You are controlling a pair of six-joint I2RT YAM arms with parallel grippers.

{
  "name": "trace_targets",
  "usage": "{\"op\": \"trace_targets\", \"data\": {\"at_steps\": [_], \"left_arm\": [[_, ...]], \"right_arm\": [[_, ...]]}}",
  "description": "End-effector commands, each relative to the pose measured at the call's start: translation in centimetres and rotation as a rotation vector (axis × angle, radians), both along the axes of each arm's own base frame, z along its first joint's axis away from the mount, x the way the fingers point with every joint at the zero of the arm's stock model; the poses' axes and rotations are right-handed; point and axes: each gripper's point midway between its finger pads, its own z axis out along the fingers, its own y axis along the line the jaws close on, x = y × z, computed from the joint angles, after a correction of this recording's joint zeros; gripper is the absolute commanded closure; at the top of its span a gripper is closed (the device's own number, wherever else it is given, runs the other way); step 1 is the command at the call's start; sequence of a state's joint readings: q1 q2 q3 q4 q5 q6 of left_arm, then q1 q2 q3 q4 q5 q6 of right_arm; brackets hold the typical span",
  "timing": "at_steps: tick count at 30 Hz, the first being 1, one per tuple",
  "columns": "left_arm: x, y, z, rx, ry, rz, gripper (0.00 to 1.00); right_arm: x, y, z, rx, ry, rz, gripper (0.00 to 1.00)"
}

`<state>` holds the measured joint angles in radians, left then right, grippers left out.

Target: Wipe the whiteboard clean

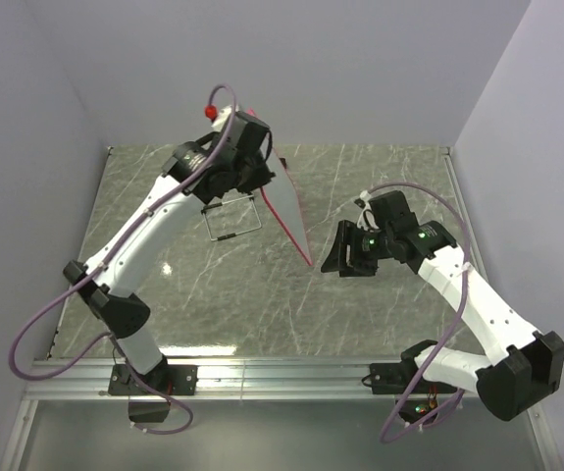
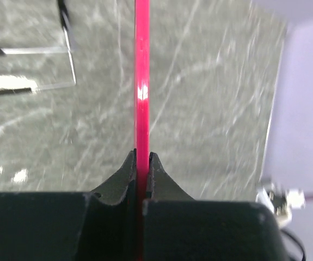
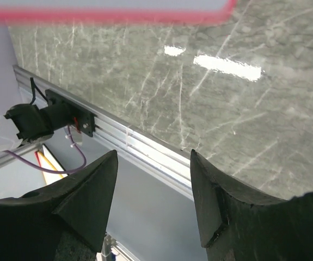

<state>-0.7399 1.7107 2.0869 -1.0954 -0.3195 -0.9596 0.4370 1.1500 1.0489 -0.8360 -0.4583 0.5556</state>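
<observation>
Next, my left gripper sets the whiteboard down on the small wire stand [image 1: 232, 212] [image 2: 28, 68] on the grey marble table.
The whiteboard [image 1: 288, 208], white with a thin red-pink frame, is held up off the table, tilted and nearly edge-on to the top view. Its lower corner points toward the table's middle. My left gripper [image 1: 262, 157] is shut on its upper edge. In the left wrist view the red frame [image 2: 141, 81] runs straight up from between the closed fingertips [image 2: 142, 156]. My right gripper [image 1: 333, 257] is open and empty, just right of the board's lower corner. Its view shows the blurred red frame [image 3: 107, 13] across the top above its spread fingers [image 3: 152, 157].
A small wire stand [image 1: 232, 218] lies on the grey marble table [image 1: 380, 304] under the left arm, left of the board; it also shows in the left wrist view [image 2: 34, 68]. A metal rail [image 1: 282, 373] runs along the near edge. Walls enclose the back and sides.
</observation>
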Motion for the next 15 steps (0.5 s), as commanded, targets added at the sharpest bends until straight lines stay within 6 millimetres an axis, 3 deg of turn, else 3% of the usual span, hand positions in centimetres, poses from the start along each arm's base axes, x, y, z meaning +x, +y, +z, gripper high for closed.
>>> {"op": "trace_targets", "data": {"at_steps": [1, 7, 12, 13, 14, 15], "left_arm": [[1.5, 2.2, 12.3, -0.332, -0.338, 0.156, 1.0], [3.0, 5.4, 12.6, -0.458, -0.358, 0.302, 1.0], [3.8, 9.8, 8.8, -0.487, -0.261, 0.473, 1.0], [3.2, 10.7, 9.2, -0.536, -0.261, 0.493, 1.0], [3.6, 11.0, 6.8, -0.544, -0.235, 0.504, 1.0], [3.8, 12.1, 6.0, -0.585, -0.216, 0.512, 1.0]], "right_arm": [[0.3, -1.0, 2.2, -0.002, -0.068, -0.027, 0.37], [-0.1, -1.7, 2.0, -0.02, -0.063, -0.043, 0.37], [-0.4, -1.8, 1.8, -0.019, -0.052, -0.045, 0.36], [-0.5, -1.7, 1.8, -0.015, -0.051, -0.041, 0.36], [-0.6, -1.7, 1.6, -0.017, -0.044, -0.04, 0.36], [-0.7, -1.7, 1.5, -0.015, -0.043, -0.038, 0.36]]}}
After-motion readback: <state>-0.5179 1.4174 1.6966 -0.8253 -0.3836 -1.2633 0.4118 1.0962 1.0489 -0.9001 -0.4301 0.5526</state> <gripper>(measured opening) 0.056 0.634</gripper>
